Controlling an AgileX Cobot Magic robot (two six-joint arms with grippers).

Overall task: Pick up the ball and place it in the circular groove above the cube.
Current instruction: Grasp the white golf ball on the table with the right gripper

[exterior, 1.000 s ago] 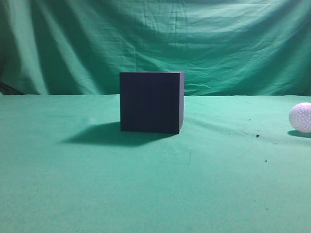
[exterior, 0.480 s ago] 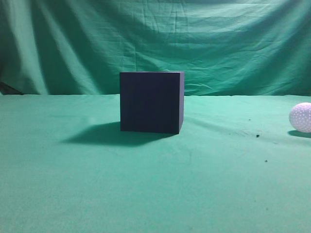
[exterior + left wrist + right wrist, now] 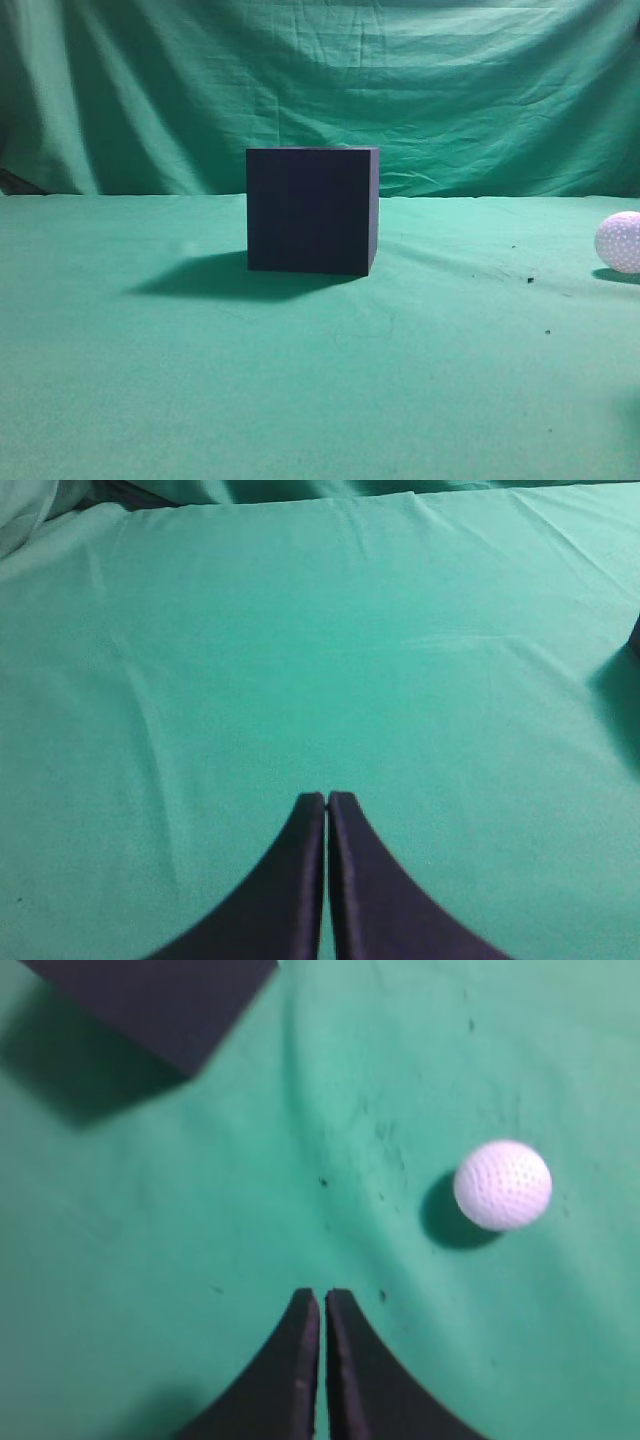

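Observation:
The ball belongs on the cube, so next I move my right gripper to the middle of the white dimpled ball (image 3: pixel 620 242) (image 3: pixel 503 1185) and close it there.
The dark navy cube (image 3: pixel 311 210) stands on the green cloth at the middle of the exterior view; its top groove is hidden from this height. The white dimpled ball (image 3: pixel 620 242) lies at the right edge. In the right wrist view the ball (image 3: pixel 502 1185) lies ahead and to the right of my right gripper (image 3: pixel 322 1295), which is shut and empty above the cloth; the cube's corner (image 3: pixel 160 1000) shows at the top left. My left gripper (image 3: pixel 326 798) is shut and empty over bare cloth. Neither gripper shows in the exterior view.
A green cloth covers the table (image 3: pixel 320 380) and hangs as a backdrop (image 3: pixel 320 90). Small dark specks (image 3: pixel 530 280) lie on the cloth near the ball. A dark edge, perhaps the cube, and its shadow (image 3: pixel 622 685) sit at the right of the left wrist view.

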